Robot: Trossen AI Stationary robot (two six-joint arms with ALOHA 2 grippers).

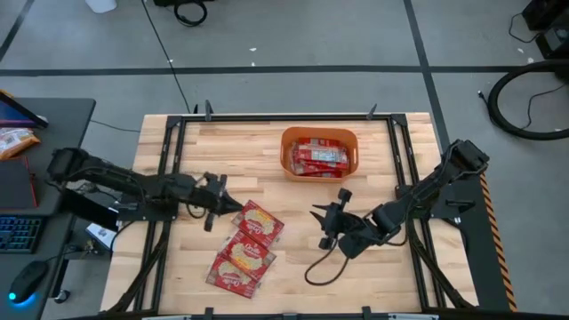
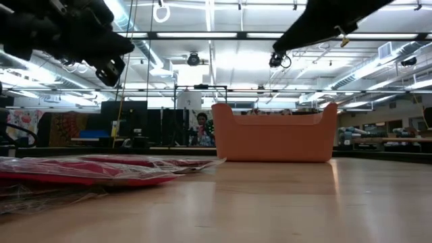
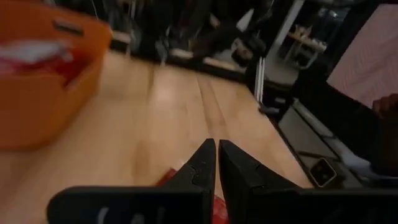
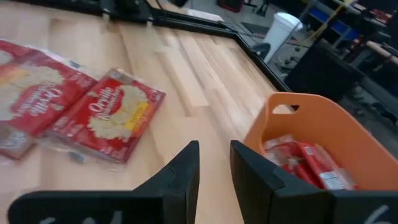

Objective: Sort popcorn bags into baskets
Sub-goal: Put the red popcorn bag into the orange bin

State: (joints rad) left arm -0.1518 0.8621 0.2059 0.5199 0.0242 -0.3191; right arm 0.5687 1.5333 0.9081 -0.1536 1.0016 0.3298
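Note:
Next, I close my left gripper on the near edge [image 1: 250,236] of the farthest loose popcorn bag, where it meets the middle bag.
Three red popcorn bags [image 1: 247,249] lie flat and overlapping on the table's near left part; the right wrist view shows them too [image 4: 109,115]. The orange basket [image 1: 320,153] stands near the far edge with several red bags [image 1: 318,156] inside. My left gripper [image 1: 229,208] hovers just left of the farthest loose bag [image 1: 259,220], raised above the table, fingers shut on nothing [image 3: 216,158]. My right gripper [image 1: 316,215] is open [image 4: 214,163], right of the loose bags and nearer than the basket [image 4: 311,134], touching nothing.
A black cable [image 1: 324,265] from the right arm loops in the air above the table near the front edge. Black frame rails [image 1: 173,151] run along the table's sides. A desk with a keyboard and mouse [image 1: 27,280] stands off the left side. Bare wood lies between the basket and the bags.

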